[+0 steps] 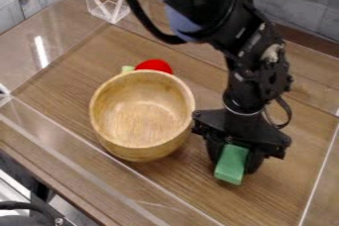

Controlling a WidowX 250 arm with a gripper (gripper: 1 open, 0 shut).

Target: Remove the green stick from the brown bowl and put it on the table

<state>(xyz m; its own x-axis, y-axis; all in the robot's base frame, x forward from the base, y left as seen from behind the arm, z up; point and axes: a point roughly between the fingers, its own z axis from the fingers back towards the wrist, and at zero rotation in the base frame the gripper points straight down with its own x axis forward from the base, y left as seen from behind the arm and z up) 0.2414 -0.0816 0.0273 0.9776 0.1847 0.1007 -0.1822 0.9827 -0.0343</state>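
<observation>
My gripper is going to let go of the green stick on the bare table [259, 173] between the brown bowl and the table's side edge.
The green stick [235, 163] hangs upright between the jaws of my gripper [239, 147], which is shut on its upper end. Its lower end is at or just above the table [119, 185]; I cannot tell if it touches. This is to the right of the brown bowl [141, 117], a round tan wooden bowl that holds nothing. The gripper points straight down, right beside the bowl's rim.
A small red round object [154, 66] with a bit of green beside it lies behind the bowl. Clear acrylic walls [54, 32] border the table on all sides. The black arm [212, 17] reaches over from the back.
</observation>
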